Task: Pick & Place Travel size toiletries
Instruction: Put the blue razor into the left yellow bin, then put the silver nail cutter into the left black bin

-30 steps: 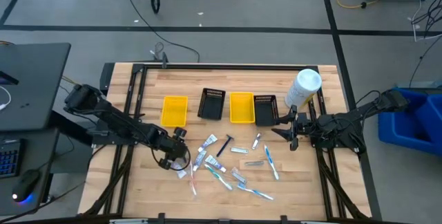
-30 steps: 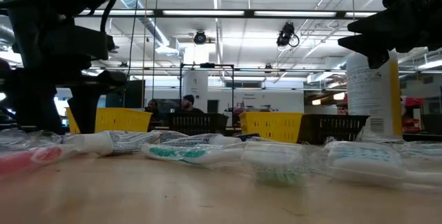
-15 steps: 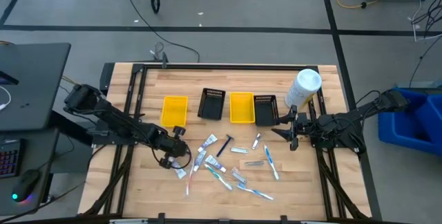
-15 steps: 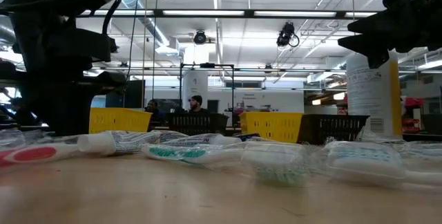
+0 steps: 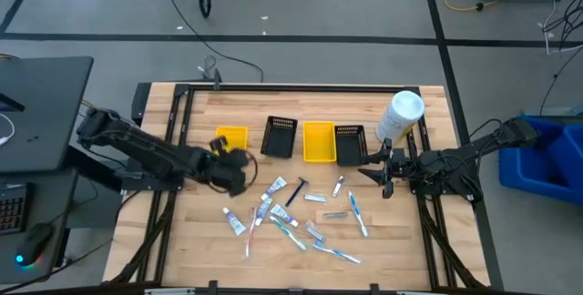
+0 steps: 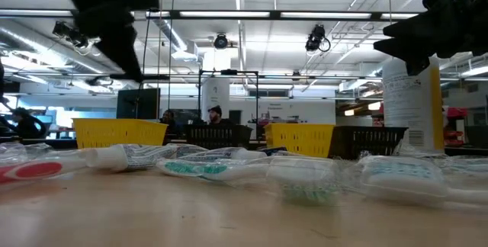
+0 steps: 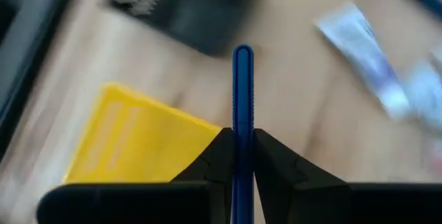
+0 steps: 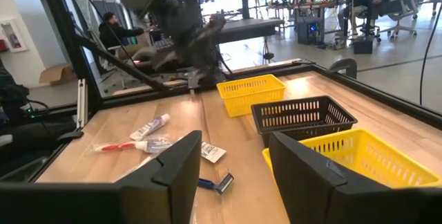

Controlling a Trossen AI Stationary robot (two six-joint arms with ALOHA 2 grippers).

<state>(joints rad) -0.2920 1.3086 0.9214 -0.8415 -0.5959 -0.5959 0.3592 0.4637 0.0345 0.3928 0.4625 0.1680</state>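
Observation:
The robot's left gripper will release the blue razor inside the yellow bin (image 5: pixel 231 147) (image 7: pixel 143 160) farthest from the white bottle. The razor is now held above the table.
Several travel size toiletries (image 5: pixel 293 211), toothbrushes, toothpaste tubes and a razor (image 5: pixel 296 190), lie flat on the wooden table's middle. My left gripper (image 5: pixel 235 160) hangs above the table by the near side of the left yellow bin (image 5: pixel 230 138). It is shut on another slim blue razor (image 7: pixel 242 89). My right gripper (image 5: pixel 378 173) waits at the table's right, beside the right black bin (image 5: pixel 350 144). It points level with its fingers apart (image 8: pixel 235 162) and nothing between them. My left gripper pinches the blue razor's handle (image 7: pixel 242 140) between its two fingertips. The fingers slant down toward the table's right. The razor runs along the fingers and sticks out well past their tips. It is lifted clear, over the bin's near edge.
Two yellow bins and two black bins (image 5: pixel 280 136) (image 5: pixel 318 140) stand in a row at the far middle. A big white bottle (image 5: pixel 401 115) stands at the far right. A red-and-white toothbrush (image 5: pixel 233 221) lies at the pile's left end. Bare wood lies along the table's near edge.
My left gripper has risen from the left end of the pile and gone toward the table's far edge, up to the left yellow bin, rolling its wrist as it went. The blue razor has come up with it, clear of the table. The other toiletries lie as before.

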